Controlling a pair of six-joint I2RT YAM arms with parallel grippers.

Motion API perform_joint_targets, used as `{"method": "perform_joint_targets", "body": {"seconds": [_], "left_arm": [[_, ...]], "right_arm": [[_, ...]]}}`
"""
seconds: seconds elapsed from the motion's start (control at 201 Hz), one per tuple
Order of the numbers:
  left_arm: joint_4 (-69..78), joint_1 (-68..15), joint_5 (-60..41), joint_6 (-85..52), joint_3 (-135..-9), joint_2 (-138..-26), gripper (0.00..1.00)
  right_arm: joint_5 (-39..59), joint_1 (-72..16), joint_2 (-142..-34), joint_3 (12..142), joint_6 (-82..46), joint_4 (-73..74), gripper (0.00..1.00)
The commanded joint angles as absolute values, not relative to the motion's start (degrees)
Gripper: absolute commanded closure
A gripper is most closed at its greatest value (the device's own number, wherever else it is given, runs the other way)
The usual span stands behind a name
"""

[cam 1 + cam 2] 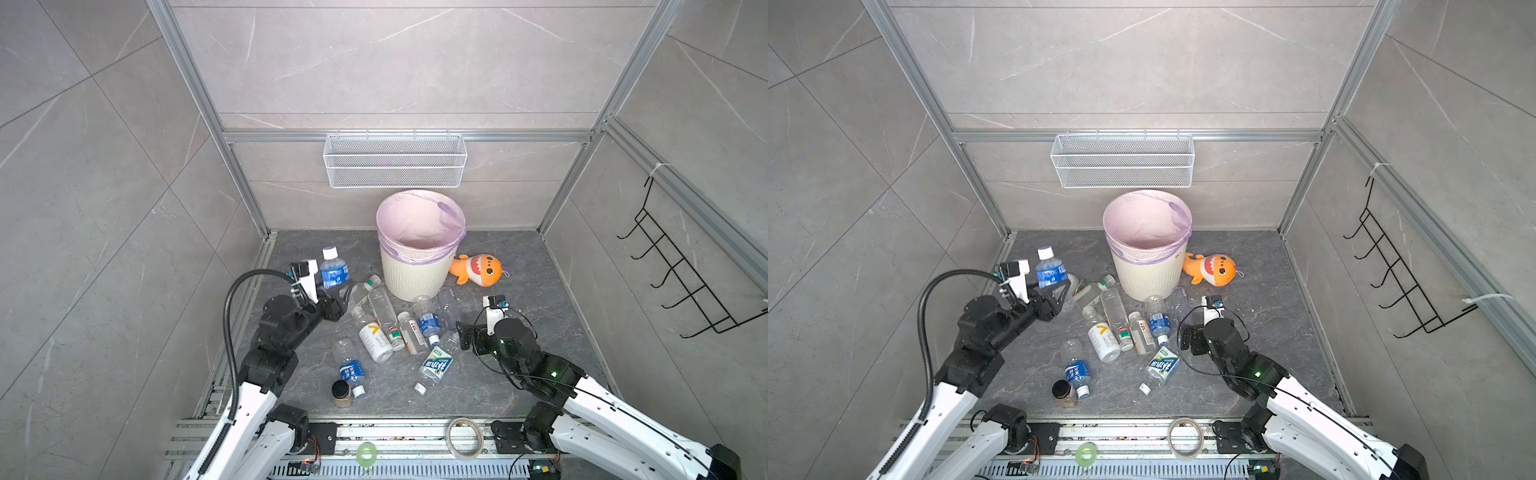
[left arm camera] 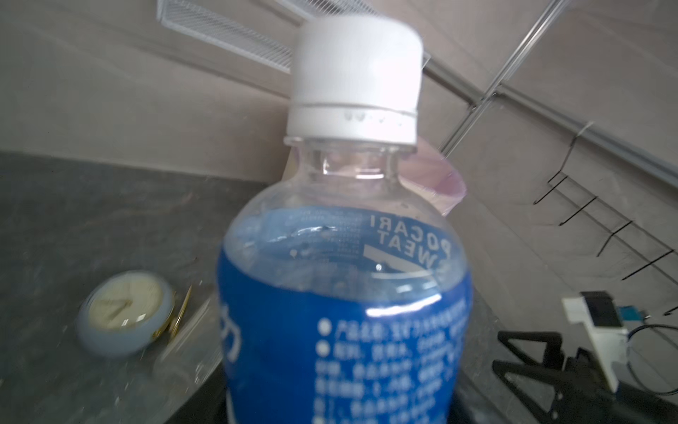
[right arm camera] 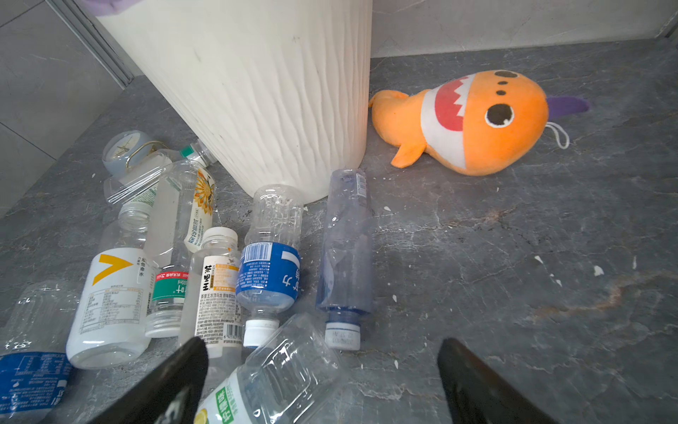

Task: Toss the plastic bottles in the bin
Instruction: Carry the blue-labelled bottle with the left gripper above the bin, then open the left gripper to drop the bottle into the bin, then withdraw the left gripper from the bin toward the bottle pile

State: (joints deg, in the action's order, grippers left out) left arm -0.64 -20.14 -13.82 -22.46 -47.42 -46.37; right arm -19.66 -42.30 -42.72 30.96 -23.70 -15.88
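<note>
My right gripper is to close around the labelled part of the green-and-white-labelled bottle, leaving the bottle's clear base end [image 1: 448, 345] [image 3: 298, 362] and cap free.
My left gripper [image 1: 334, 297] is shut on the base of a blue-labelled plastic bottle [image 1: 332, 270] with a white cap [image 2: 356, 77]. It holds the bottle upright above the floor, left of the bin [image 1: 419, 249]. The bin is a cream ribbed wastebasket with a pale purple liner. Several more plastic bottles [image 1: 386, 324] lie in a heap in front of the bin. My right gripper [image 3: 324, 348] is open, low over the floor, and a green-and-white-labelled bottle [image 3: 264, 385] lies between its fingers, closer to one of them. A capped bluish bottle [image 3: 345, 257] lies just beyond.
An orange shark plush [image 1: 478, 270] lies right of the bin. A black-lidded jar [image 1: 341, 392] stands near the front, beside a blue-labelled bottle [image 1: 351, 370]. A small clock [image 2: 124, 308] sits among the bottles. A wire-mesh basket [image 1: 395, 160] hangs on the back wall, and a black hook rack [image 1: 681, 282] on the right wall.
</note>
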Motion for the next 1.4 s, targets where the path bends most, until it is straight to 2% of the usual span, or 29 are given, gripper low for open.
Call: {"method": "perform_joint_targets", "body": {"seconds": [0.0, 0.139, 0.194, 0.219, 0.299, 0.448, 0.597, 1.15, 1.394], "left_arm": [[2.75, -22.9, -17.01, -18.26, -62.32, -58.31, 0.41], [-1.08, -23.6, -22.74, -19.11, -87.98, -81.74, 0.37], [-3.74, -22.96, -23.7, -21.04, -97.77, -90.38, 0.2], [-5.66, -22.7, -22.69, -21.47, -101.75, -93.35, 0.02], [-5.29, -22.11, -21.82, -23.02, -106.47, -97.4, 0.0], [-3.02, -21.89, -22.81, -22.03, -105.06, -95.18, 0.0], [-0.52, -21.96, -21.74, -21.36, -96.82, -87.66, 0.0], [-4.13, -21.97, -12.92, -18.81, -70.19, -66.02, 0.0], [-7.54, -21.97, -10.45, -18.92, -57.63, -56.86, 0.0]], "right_arm": [[-19.25, -42.45, -42.15, 32.03, -22.54, -15.24, 0.01], [-18.9, -42.47, -41.72, 32.39, -22.57, -15.15, 0.01], [-19.03, -42.5, -41.5, 32.52, -22.78, -15.34, 0.01], [-19.07, -42.45, -41.34, 32.6, -22.93, -15.53, 0.01], [-19.07, -42.5, -40.25, 32.8, -23.43, -16.22, 0.01], [-19.45, -42.52, -37.93, 32.35, -23.6, -17.86, 0.01], [-19.05, -42.45, -37.98, 32.53, -23.77, -19.03, 0.01], [-19.1, -42.5, -53.81, 39.79, -30.67, -25.09, 0.01], [-17.72, -42.7, -56.87, 41.14, -40.15, -30.2, 0.01]]}}
